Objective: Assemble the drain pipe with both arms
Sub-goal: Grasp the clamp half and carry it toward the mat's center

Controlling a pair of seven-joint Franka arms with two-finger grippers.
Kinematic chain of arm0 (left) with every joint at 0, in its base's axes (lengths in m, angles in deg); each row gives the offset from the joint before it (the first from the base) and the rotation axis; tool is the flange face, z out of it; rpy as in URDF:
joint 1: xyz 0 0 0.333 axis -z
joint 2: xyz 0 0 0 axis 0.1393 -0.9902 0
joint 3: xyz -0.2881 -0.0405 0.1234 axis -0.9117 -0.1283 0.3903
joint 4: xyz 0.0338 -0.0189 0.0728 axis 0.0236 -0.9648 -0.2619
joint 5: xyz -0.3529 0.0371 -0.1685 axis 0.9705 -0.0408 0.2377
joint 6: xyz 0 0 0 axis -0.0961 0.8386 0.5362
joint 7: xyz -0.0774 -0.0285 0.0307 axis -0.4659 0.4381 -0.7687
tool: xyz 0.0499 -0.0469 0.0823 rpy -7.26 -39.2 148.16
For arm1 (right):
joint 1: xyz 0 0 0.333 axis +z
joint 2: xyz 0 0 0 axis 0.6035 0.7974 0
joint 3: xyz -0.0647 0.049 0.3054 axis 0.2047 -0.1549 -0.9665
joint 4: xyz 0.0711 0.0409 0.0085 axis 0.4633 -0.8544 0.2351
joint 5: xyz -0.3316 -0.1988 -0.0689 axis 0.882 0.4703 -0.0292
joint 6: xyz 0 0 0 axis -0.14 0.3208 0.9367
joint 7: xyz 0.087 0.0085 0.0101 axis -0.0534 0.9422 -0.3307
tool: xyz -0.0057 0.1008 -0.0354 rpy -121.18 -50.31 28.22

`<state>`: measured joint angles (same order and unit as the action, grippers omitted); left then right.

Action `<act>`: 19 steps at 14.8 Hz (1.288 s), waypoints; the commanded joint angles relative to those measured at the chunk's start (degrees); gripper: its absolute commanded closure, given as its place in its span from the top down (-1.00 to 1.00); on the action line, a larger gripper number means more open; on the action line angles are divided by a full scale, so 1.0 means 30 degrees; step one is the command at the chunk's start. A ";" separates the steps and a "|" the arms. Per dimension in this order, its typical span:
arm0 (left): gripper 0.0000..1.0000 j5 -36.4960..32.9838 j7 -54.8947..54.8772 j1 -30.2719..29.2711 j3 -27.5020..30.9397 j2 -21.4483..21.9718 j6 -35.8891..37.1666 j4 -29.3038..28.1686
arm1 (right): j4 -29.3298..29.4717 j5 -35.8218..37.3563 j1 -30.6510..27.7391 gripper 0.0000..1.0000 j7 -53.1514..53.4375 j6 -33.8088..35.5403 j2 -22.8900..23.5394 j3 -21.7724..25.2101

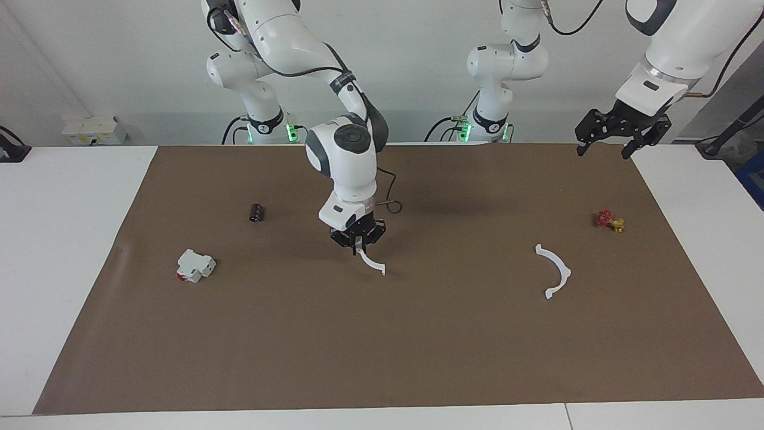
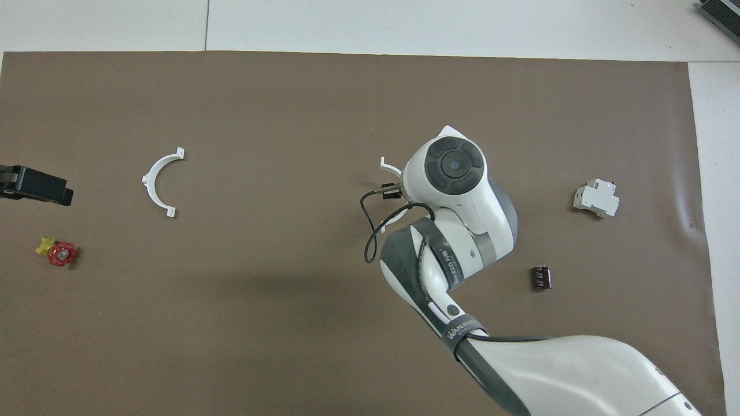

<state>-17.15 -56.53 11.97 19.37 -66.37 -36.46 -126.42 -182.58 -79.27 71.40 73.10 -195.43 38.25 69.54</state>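
My right gripper should set the white arc it holds down on the middle of the brown mat [image 2: 376,223], facing the other arc.
The pipe clamp lies in two separate white half-ring arcs. My right gripper [image 1: 357,240] is low over the middle of the brown mat and is shut on one arc [image 1: 373,263], which hangs down from it with its free end tab at or just above the mat. In the overhead view the right arm's wrist covers most of this arc [image 2: 389,168]. The other arc [image 1: 555,272] lies flat on the mat toward the left arm's end [image 2: 158,183]. My left gripper [image 1: 603,149] is open and empty, raised over the mat's side edge at that end [image 2: 36,186].
A blocky white-and-red part [image 1: 195,266] and a small black cylinder [image 1: 257,212] lie toward the right arm's end. A small red and yellow valve [image 1: 609,221] lies under the left gripper's side. The brown mat [image 1: 382,358] covers the table.
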 commanded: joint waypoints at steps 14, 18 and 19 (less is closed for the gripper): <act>1.00 0.0258 0.0034 -0.0119 0.0018 0.1066 -0.2038 -0.2343 | -0.2074 0.2621 0.1229 -1.00 0.2351 -0.3400 0.0736 0.0010; 1.00 0.0258 0.0005 -0.0265 0.0047 0.1803 -0.5936 -0.5658 | -0.2191 0.2622 0.1229 -1.00 0.2263 -0.3431 0.0707 0.0010; 1.00 0.0258 -0.0024 -0.0295 0.0047 0.1687 -0.6901 -0.6157 | -0.2191 0.2593 0.1200 -0.61 0.2408 -0.3431 0.0707 0.0010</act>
<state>-17.15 -56.53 11.79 19.55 -63.76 -51.36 -138.72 -187.64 -72.99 75.04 78.51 -203.98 41.12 69.59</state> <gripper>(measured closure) 0.000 0.789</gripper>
